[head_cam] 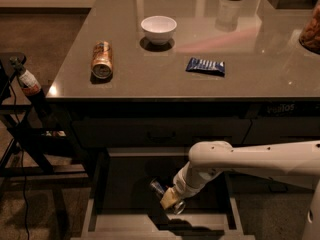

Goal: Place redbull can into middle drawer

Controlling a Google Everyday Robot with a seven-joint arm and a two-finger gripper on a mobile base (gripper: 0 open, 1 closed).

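The robot's gripper needs to release the redbull can on the middle drawer's dark bottom, toward its front rim point(159, 212). The can is tilted and still well above that bottom now, so it should be lowered first.
The middle drawer point(100, 204) is pulled open below the counter, with a lighter grey rim and a dark flat bottom. My gripper point(171, 199) reaches down into it from the right on a white arm. It is shut on the redbull can point(161, 190), a slim can held tilted well above the drawer bottom, its silver end toward the lower right. My gripper's tan fingers point(168, 198) cover only the middle of the can's body.
On the counter point(260, 79) lie a fatter orange-gold can point(102, 60) on its side, a white bowl point(158, 29) and a flat blue snack packet point(205, 66). The upper drawer front point(160, 133) is closed. A dark rack point(20, 134) stands at left.
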